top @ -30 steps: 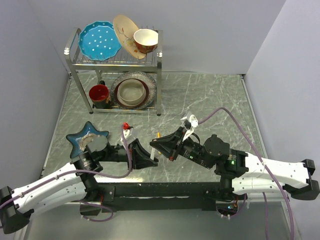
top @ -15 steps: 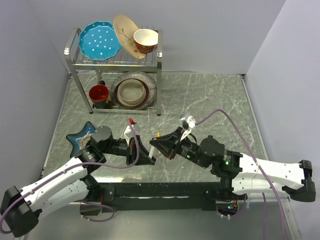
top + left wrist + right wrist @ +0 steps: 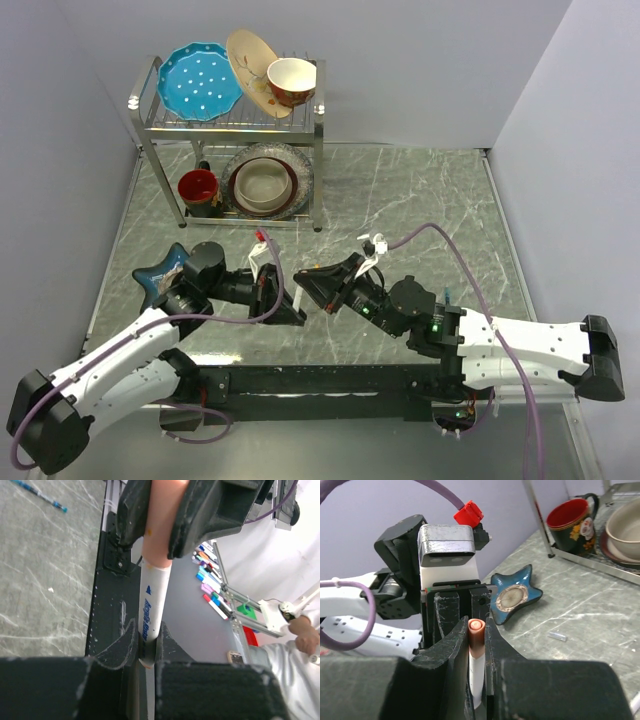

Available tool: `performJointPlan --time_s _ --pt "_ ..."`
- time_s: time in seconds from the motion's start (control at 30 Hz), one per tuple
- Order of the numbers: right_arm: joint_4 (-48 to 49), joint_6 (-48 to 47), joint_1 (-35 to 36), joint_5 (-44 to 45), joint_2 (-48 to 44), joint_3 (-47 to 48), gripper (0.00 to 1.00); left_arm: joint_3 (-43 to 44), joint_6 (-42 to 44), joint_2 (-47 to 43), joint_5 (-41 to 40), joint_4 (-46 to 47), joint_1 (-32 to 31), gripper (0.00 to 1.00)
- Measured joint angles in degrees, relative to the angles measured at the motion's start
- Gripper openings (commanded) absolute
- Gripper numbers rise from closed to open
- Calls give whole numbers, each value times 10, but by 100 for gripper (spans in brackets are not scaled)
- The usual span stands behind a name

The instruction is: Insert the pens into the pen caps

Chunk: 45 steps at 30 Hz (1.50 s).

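Note:
My left gripper has the white pen. It will put the pen down on the table (image 3: 315, 297) under my right gripper's tip, in front of the rack.
A white pen (image 3: 152, 602) with blue print is held by both grippers at the table's middle front. My left gripper (image 3: 146, 635) is shut on the lower end of its barrel. My right gripper (image 3: 476, 625) is shut on its orange-capped end (image 3: 476, 639). In the top view the left gripper (image 3: 288, 308) and right gripper (image 3: 306, 282) nearly meet tip to tip, and a short white stretch of the pen shows between them. A dark blue pen (image 3: 40, 495) lies on the table, also showing beside the right arm (image 3: 447, 294). A tiny clear cap (image 3: 557, 636) lies near the star dish.
A blue star-shaped dish (image 3: 172, 272) sits by the left arm. A metal rack (image 3: 232, 120) at the back left holds plates, bowls and a red mug (image 3: 198, 187). Grey walls close in the left, back and right sides.
Both arms have shifted left and a little farther from the bases. The grippers have stayed together, tip to tip.

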Motion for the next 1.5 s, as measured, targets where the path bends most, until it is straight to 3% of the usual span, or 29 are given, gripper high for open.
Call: performJointPlan --time_s 0.27,0.57,1.07,1.27,1.33,1.37,1.5 --pt "-45 24 7 56 14 23 0 16 -3 30 10 -19 9 1" --pt "-82 49 8 90 25 45 0 62 26 55 20 -104 26 1" --pt "35 49 9 41 44 12 0 63 42 42 90 -126 64 1" --pt "21 50 12 47 49 23 0 63 51 33 89 -144 69 1" --pt "-10 54 18 61 45 37 8 66 54 30 87 -151 69 1" --pt "-31 59 20 69 40 46 21 67 55 25 84 -153 69 1" --pt "-116 85 34 104 12 76 47 66 54 -1 47 -150 70 1"
